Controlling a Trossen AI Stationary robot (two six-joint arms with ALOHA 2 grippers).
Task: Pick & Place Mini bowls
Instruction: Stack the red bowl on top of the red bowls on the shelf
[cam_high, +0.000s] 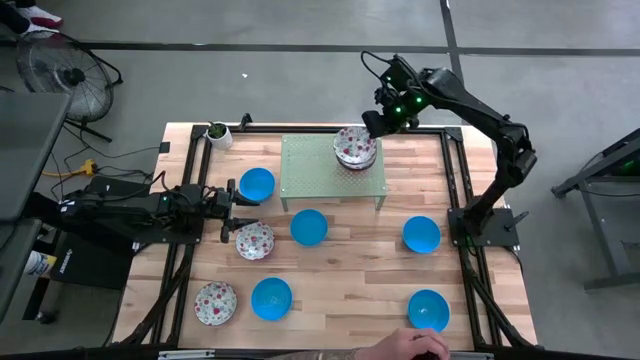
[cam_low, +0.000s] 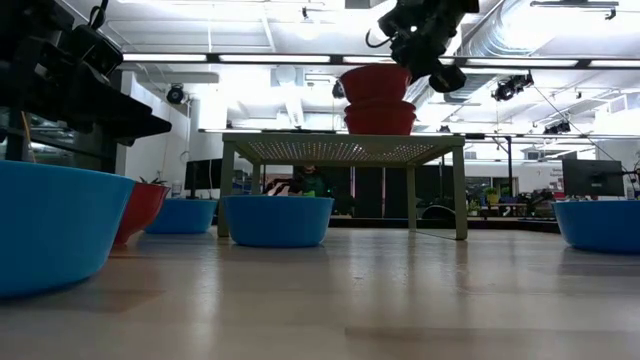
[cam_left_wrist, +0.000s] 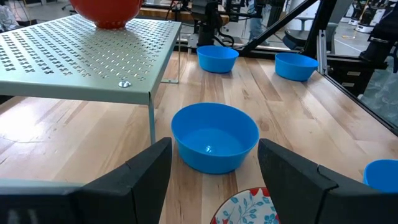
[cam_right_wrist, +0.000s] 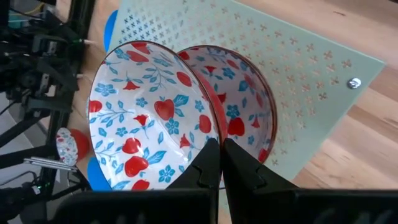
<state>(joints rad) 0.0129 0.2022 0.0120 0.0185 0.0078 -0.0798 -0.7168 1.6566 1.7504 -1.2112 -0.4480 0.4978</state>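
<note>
Next, my right gripper sets the floral mini bowl it holds inside the other floral mini bowl (cam_high: 354, 149) (cam_right_wrist: 233, 107) on the pale green stand and lets go.
A pale green perforated stand (cam_high: 330, 172) stands at the table's far middle. On it sits a floral mini bowl (cam_right_wrist: 249, 93), red outside (cam_low: 380, 118). My right gripper (cam_right_wrist: 221, 163) is over the stand, shut on a second floral mini bowl (cam_right_wrist: 146, 124), which is right above the first (cam_low: 375, 82). Whether the two bowls touch, I cannot tell. My left gripper (cam_left_wrist: 214, 186) waits open at the table's left (cam_high: 225, 205), level. A blue mini bowl (cam_left_wrist: 214, 137) is ahead of it and a floral one (cam_left_wrist: 245, 208) below it. My right gripper pinches the held bowl's rim (cam_right_wrist: 211, 140) between its two fingers, one on the patterned inner face and one on the outer wall. The fingers slant down from the far right. The bowl is tilted, its opening turned toward the wrist camera.
Several blue mini bowls stand on the wooden table (cam_high: 257, 184) (cam_high: 309, 227) (cam_high: 421, 234) (cam_high: 271, 298) (cam_high: 428, 309). Two floral ones stand at the left (cam_high: 254, 240) (cam_high: 215, 303). A small plant pot (cam_high: 218, 133) is at the far left corner. A person's hand (cam_high: 405, 348) reaches over the near edge.
</note>
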